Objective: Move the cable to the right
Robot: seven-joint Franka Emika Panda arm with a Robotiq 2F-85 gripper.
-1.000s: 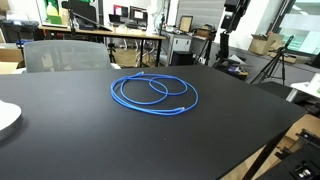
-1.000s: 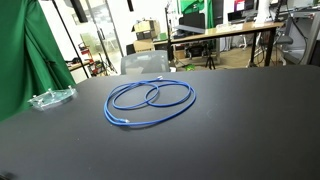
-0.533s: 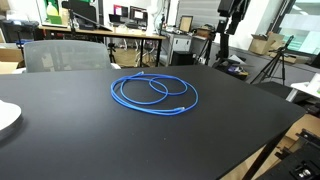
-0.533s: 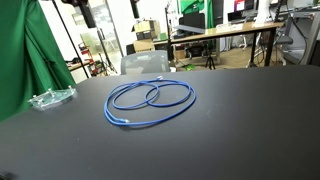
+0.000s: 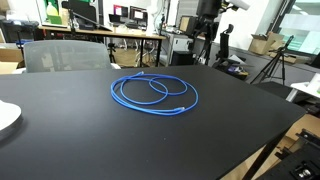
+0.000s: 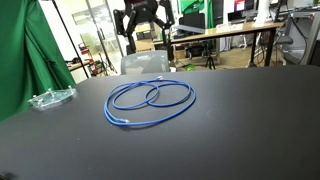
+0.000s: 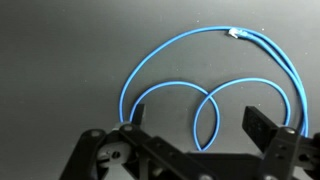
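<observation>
Next, my gripper grips the cable's inner bend (image 5: 164,87) (image 7: 194,128), in the middle of the blue loops, just past the spot where they cross.
The cable is a bright blue cord in two loose overlapping loops, flat on the black table (image 5: 90,140) in both exterior views (image 5: 153,93) (image 6: 150,100). In the wrist view the cable (image 7: 160,60) lies below the camera, with a small pale connector at its upper right end. My gripper (image 5: 208,18) (image 6: 143,22) hangs high in the air above the table, roughly over the cable. In the wrist view the gripper (image 7: 198,113) is open and empty, its two dark fingers spread wide.
A grey chair (image 5: 60,52) (image 6: 145,62) stands at the table's far side. A white plate (image 5: 5,116) lies at one table edge, a clear plastic item (image 6: 50,98) at another. A green curtain (image 6: 20,50) hangs beside the table. Desks with monitors stand behind.
My gripper has swung into view above the far side of the table, closer to over the cable. The cable has not moved.
</observation>
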